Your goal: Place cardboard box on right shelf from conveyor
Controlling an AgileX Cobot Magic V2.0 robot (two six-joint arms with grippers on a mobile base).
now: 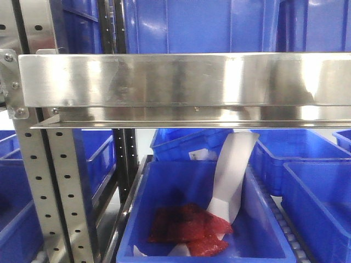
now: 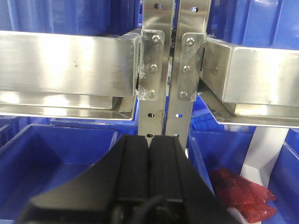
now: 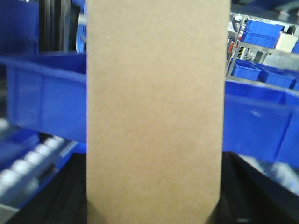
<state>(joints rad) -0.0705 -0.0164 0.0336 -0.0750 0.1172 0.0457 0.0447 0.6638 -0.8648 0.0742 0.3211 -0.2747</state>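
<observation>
My right gripper is to release the cardboard box just behind the shelf's shiny steel edge (image 1: 226, 42), in front of the upper blue bin.
The cardboard box (image 3: 154, 107) is a plain tan panel standing upright and filling the middle of the right wrist view. My right gripper (image 3: 153, 205) is shut on it, with a black finger (image 3: 60, 196) showing at each lower side. The right shelf (image 1: 181, 79) spans the front view as a shiny steel lip, and it shows again (image 2: 261, 74) right of the perforated uprights (image 2: 184, 70). My left gripper (image 2: 150, 139) is shut with nothing in it, pointing at those uprights below shelf height. The conveyor is partly in view.
A second steel shelf (image 2: 65, 63) runs left of the uprights. Below the right shelf, a blue bin (image 1: 164, 192) holds red packets (image 1: 189, 230) and a white strip (image 1: 233, 170). More blue bins (image 1: 307, 148) flank it. White rollers (image 3: 28, 161) lie beside a blue bin (image 3: 46, 93).
</observation>
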